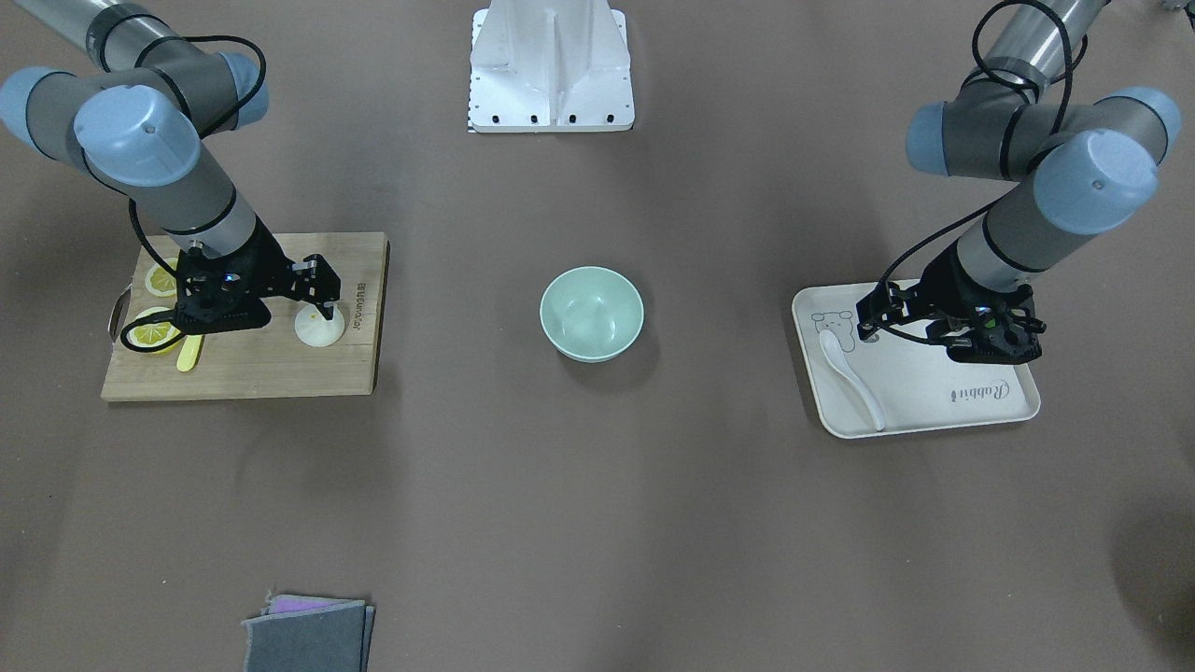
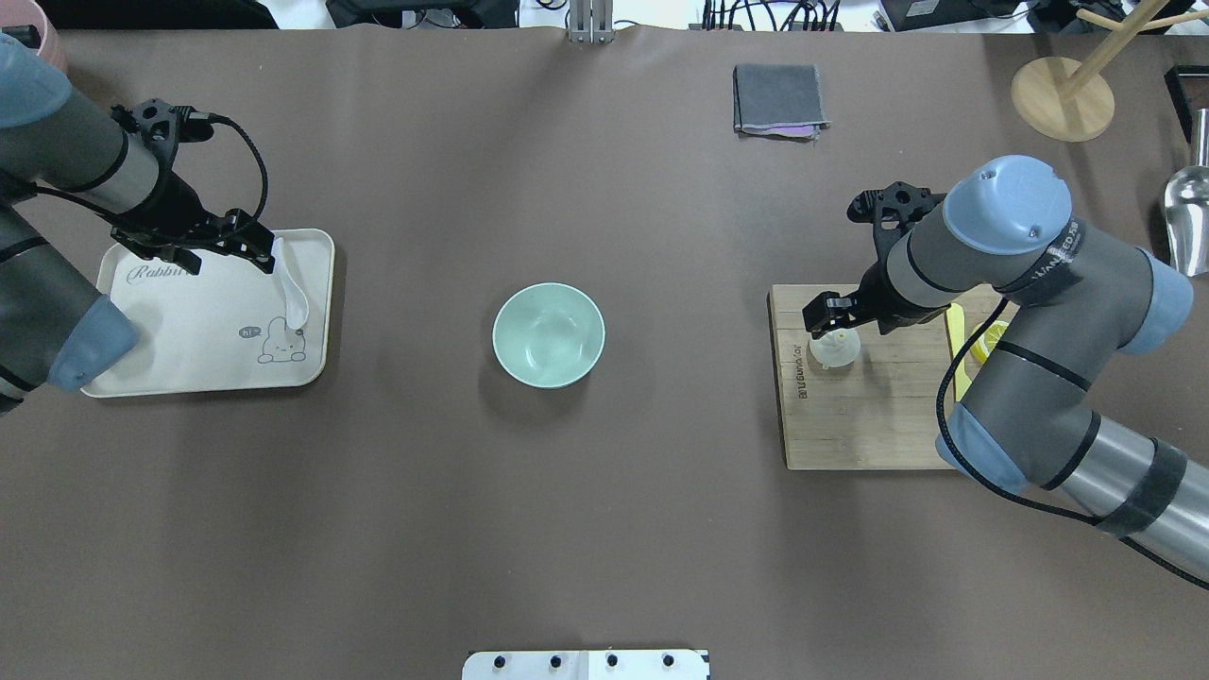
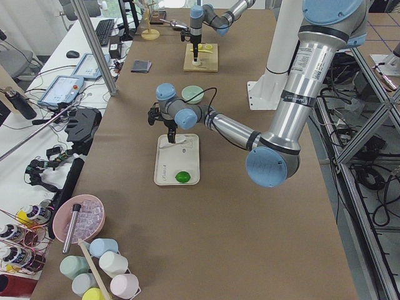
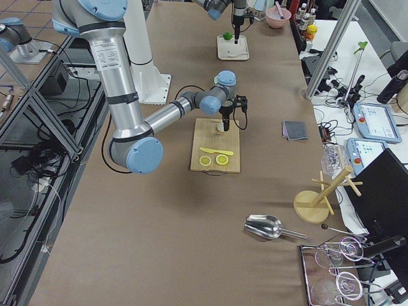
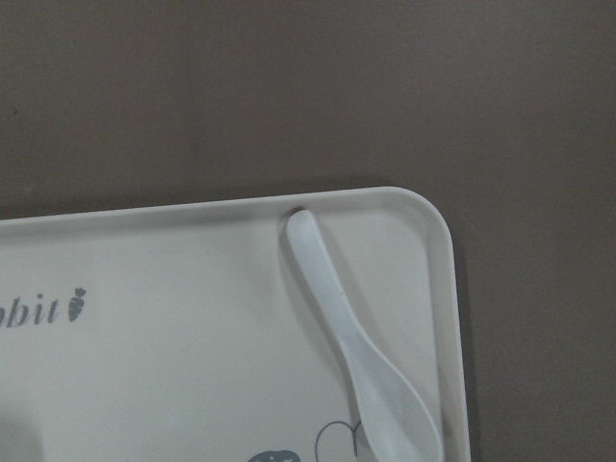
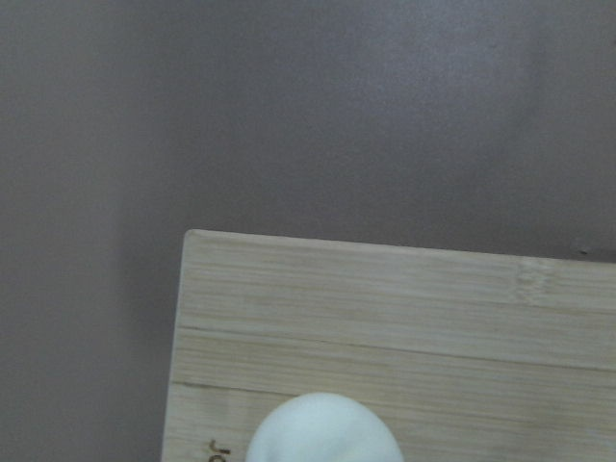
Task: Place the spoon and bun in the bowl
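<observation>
I will next bring my left gripper down to the middle of the white spoon's handle (image 1: 862, 391) (image 5: 337, 313) on the beige tray and close it there.
The pale mint-green bowl (image 1: 591, 313) (image 2: 548, 334) stands empty at the table's middle. The white spoon (image 2: 293, 291) (image 1: 850, 372) (image 5: 358, 348) lies on the beige tray (image 2: 189, 349) at its bowl-side edge. My left gripper (image 2: 250, 247) (image 1: 873, 313) hovers over the tray by the spoon's handle end, open and empty. The white bun (image 1: 320, 327) (image 2: 836, 349) (image 6: 322, 431) sits on the wooden board (image 1: 271, 373). My right gripper (image 1: 327, 291) (image 2: 831, 316) is open just above the bun, not holding it.
Lemon slices (image 1: 154, 331) and a yellow plastic knife (image 1: 190, 353) lie on the board under my right wrist. A green lime (image 3: 182, 177) sits on the tray. A folded grey cloth (image 2: 776, 99), a wooden stand (image 2: 1063, 99) and a metal scoop (image 2: 1188, 212) lie at the far side.
</observation>
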Controlling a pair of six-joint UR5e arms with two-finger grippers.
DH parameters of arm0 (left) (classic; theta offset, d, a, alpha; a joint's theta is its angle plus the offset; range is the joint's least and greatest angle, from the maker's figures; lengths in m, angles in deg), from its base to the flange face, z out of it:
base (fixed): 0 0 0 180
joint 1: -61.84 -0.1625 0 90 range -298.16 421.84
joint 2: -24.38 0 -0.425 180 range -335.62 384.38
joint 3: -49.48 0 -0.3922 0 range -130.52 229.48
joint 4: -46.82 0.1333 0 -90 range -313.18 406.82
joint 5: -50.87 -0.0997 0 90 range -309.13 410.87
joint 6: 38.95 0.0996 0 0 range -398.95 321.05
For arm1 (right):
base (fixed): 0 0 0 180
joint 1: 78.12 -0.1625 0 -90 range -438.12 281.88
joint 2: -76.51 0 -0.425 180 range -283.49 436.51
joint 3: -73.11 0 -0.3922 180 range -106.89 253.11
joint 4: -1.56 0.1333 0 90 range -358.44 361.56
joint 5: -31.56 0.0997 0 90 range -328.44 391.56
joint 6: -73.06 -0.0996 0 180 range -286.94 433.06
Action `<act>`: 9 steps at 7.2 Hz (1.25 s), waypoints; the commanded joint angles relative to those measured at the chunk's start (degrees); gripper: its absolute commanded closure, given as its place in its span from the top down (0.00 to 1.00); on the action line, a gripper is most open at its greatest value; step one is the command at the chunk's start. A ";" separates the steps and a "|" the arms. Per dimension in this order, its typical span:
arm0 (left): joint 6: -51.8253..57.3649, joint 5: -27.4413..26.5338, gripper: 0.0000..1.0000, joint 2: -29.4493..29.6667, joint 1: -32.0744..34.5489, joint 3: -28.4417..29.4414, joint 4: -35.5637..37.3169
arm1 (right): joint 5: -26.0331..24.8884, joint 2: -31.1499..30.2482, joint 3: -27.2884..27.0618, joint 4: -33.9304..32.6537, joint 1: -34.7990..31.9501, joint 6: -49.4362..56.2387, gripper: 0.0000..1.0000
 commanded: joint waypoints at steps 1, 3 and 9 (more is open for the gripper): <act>-0.09 -0.06 0.97 0.48 -0.02 0.11 0.00 | -0.22 0.17 1.18 1.28 0.71 -0.16 0.34; -0.53 -0.06 0.97 1.00 -0.10 0.37 0.09 | 0.48 0.09 0.74 1.28 0.80 -0.07 0.00; -2.47 -3.05 0.97 3.64 -0.02 7.12 -0.09 | -2.74 23.76 2.81 -5.58 6.57 -21.20 0.00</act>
